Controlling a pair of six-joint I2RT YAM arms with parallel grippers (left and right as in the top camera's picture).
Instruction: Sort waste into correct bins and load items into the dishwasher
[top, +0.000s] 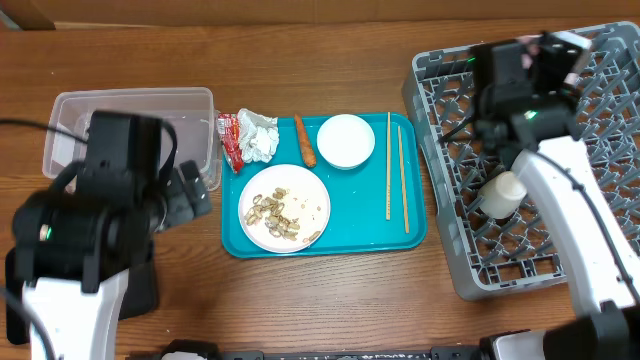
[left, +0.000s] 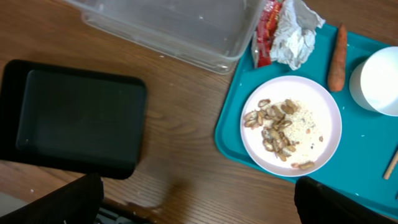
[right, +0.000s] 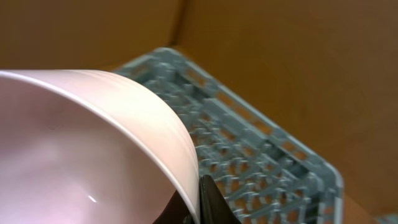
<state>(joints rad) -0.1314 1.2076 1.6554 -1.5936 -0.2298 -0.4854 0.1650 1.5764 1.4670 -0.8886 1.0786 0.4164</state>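
Next, my right gripper releases the white bowl on the grey rack's wires (top: 498, 130) behind the white cup.
On the teal tray (top: 360, 222) lie a crumpled tissue (top: 260, 135), a red-and-white wrapper (top: 230, 140), a carrot piece (top: 304, 140), a white bowl (top: 345, 140), chopsticks (top: 396, 180) and a plate (top: 312, 190) of beige scraps (top: 275, 215). My left gripper (left: 199, 208) is open and empty, above bare table between the black tray (left: 81, 118) and the plate (left: 317, 106). My right gripper (right: 202, 199) is shut on the rim of a white bowl (right: 81, 143), held over the far part of the grey rack (top: 445, 230). A white cup (top: 500, 195) lies in the rack.
The clear tub (top: 130, 98) stands at the back left, also in the left wrist view (left: 174, 31). The left arm hides most of the black tray from overhead. The rack's far corner (right: 298, 162) shows behind the held bowl.
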